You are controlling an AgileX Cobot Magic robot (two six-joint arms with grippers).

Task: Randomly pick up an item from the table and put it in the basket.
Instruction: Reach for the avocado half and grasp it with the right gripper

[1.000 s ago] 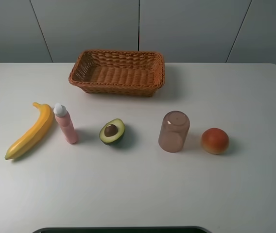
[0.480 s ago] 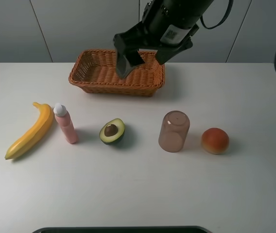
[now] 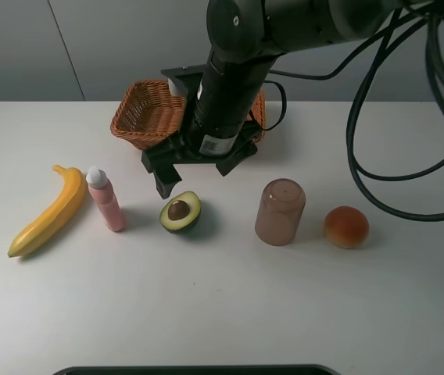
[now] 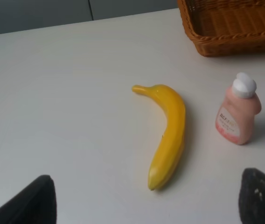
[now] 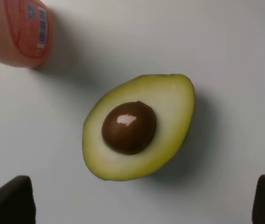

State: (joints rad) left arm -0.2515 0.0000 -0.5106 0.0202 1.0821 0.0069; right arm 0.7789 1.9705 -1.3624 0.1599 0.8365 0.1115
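Note:
I will close my right gripper around the middle of the halved avocado (image 3: pixel 180 212) (image 5: pixel 135 130), with one finger on each outer side and the brown pit between them.
The halved avocado (image 3: pixel 180 212) lies cut side up on the white table (image 3: pixel 222 305), brown pit showing. My right gripper (image 3: pixel 195 176) reaches across from the right and hovers just above and behind it, open and empty. In the right wrist view the avocado (image 5: pixel 139 126) sits centred between the two dark fingertips (image 5: pixel 9 200). The brown wicker basket (image 3: pixel 140 117) stands at the back, partly hidden by the right arm. My left gripper (image 4: pixel 144 205) is open and empty over the table's left side, out of the exterior view.
A yellow banana (image 3: pixel 50 209) and a pink bottle (image 3: pixel 106 200) lie left of the avocado. An upturned translucent cup (image 3: pixel 280 212) and an orange-red fruit (image 3: pixel 345 226) stand to its right. Black cables hang at the upper right.
The right arm came into view over the basket, then moved forward and down to just above the avocado. The objects on the table have not moved.

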